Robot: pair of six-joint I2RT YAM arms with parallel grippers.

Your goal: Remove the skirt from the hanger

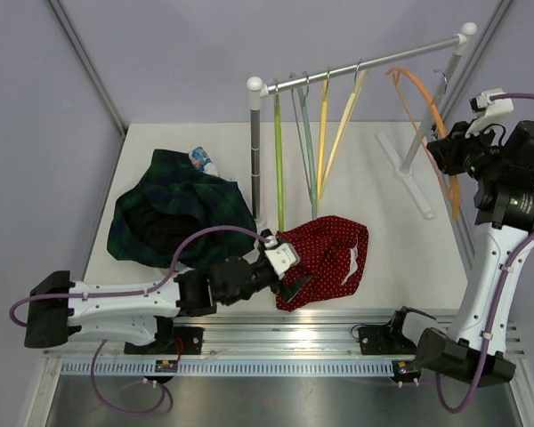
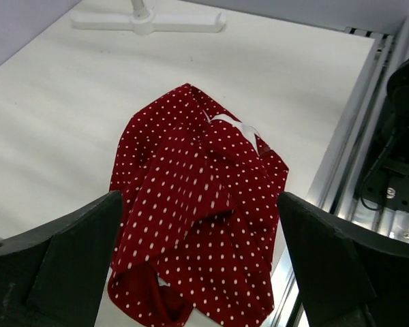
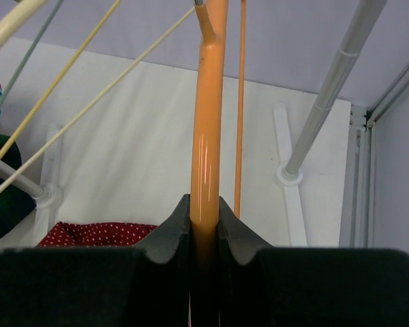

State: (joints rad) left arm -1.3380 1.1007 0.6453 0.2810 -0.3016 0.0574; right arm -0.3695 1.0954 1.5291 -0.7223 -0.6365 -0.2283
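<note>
Next, my right gripper should hook the orange hanger, now held off the bar near its end post, onto the bar and release it, so that it stays hanging between the cream hanger and the bar's end post (image 1: 382, 108).
The red skirt (image 1: 331, 258) with white dots lies crumpled on the table, off any hanger; it fills the middle of the left wrist view (image 2: 198, 218) and shows as a strip in the right wrist view (image 3: 95, 234). My left gripper (image 1: 289, 274) is open and empty, its jaws wide on either side of the skirt's near edge, well above it. My right gripper (image 1: 447, 151) is shut on the bare orange hanger (image 1: 430, 116), which is held off the rail near the rail's right end post; the hanger's bar runs up between the fingers (image 3: 208, 170).
A clothes rail (image 1: 365, 62) on two white feet holds green, grey-green, yellow and cream hangers. A dark green plaid garment (image 1: 173, 218) lies heaped at the left, with a small blue-white item (image 1: 202, 161) behind it. A metal track (image 1: 285, 342) runs along the near edge.
</note>
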